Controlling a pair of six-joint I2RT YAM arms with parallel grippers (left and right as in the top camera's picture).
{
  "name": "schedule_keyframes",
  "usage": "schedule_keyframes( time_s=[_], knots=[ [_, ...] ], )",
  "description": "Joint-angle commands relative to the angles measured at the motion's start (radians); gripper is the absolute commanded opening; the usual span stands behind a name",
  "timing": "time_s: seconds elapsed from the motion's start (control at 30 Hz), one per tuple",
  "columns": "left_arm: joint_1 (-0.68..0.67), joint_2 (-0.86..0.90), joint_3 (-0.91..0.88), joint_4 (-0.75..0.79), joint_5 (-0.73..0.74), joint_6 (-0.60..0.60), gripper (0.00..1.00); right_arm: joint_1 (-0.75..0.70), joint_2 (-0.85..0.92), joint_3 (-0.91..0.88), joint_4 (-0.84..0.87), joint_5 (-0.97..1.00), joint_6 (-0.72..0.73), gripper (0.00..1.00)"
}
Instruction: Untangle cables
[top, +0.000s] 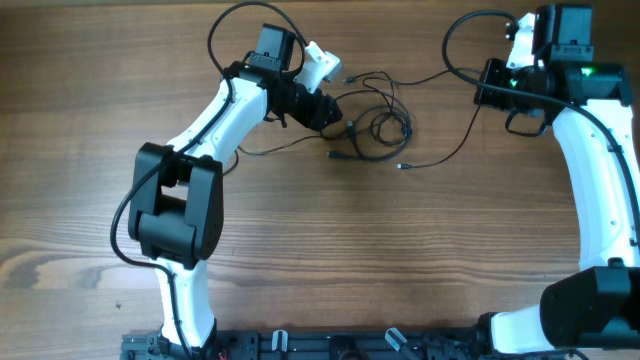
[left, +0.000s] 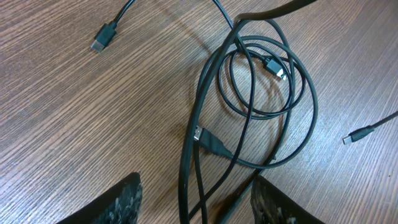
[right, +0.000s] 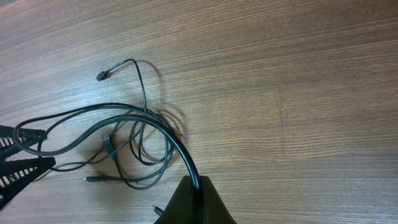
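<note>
My right gripper is holding the cable, now beside the tangle on the table. It will let go of it over the bare wood well to the right of the tangle's coiled loops.
The cables (top: 378, 124) lie as a loose tangle of thin black loops with small plug ends on the wooden table, at upper middle. My left gripper (top: 334, 112) is at the tangle's left edge. In the left wrist view it (left: 198, 198) is open, with several cable strands (left: 249, 93) running between its fingers. My right gripper (top: 483, 92) is to the right of the tangle. In the right wrist view it (right: 196, 185) is shut on one cable strand (right: 168, 134) that leads back to the loops. Loose plugs show in the left wrist view (left: 102, 37) and the right wrist view (right: 101, 76).
The wooden table (top: 330, 250) stretches bare in front of the tangle. A free cable end (top: 403, 166) trails out toward the right arm. Thicker black arm cables (top: 240, 20) loop above the left wrist. The left gripper's fingers (right: 18, 165) show at the right wrist view's left edge.
</note>
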Motion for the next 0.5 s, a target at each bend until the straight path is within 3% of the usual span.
schedule_keyframes(
  time_s=[0.0,0.13,0.23,0.47],
  knots=[
    [-0.006,0.016,0.017,0.003,-0.002,0.006,0.59,0.008,0.002,-0.008,0.002,-0.025,-0.015,0.05],
    [-0.006,0.016,0.016,0.003,-0.002,0.006,0.57,0.008,0.002,-0.008,0.002,-0.025,-0.015,0.05],
    [-0.008,0.017,0.016,0.003,-0.002,0.006,0.04,0.008,0.002,-0.008,0.002,-0.025,-0.016,0.05],
    [0.001,0.017,0.017,-0.011,-0.098,0.002,0.04,0.008,0.002,-0.008,0.011,-0.024,-0.015,0.05]
  ],
)
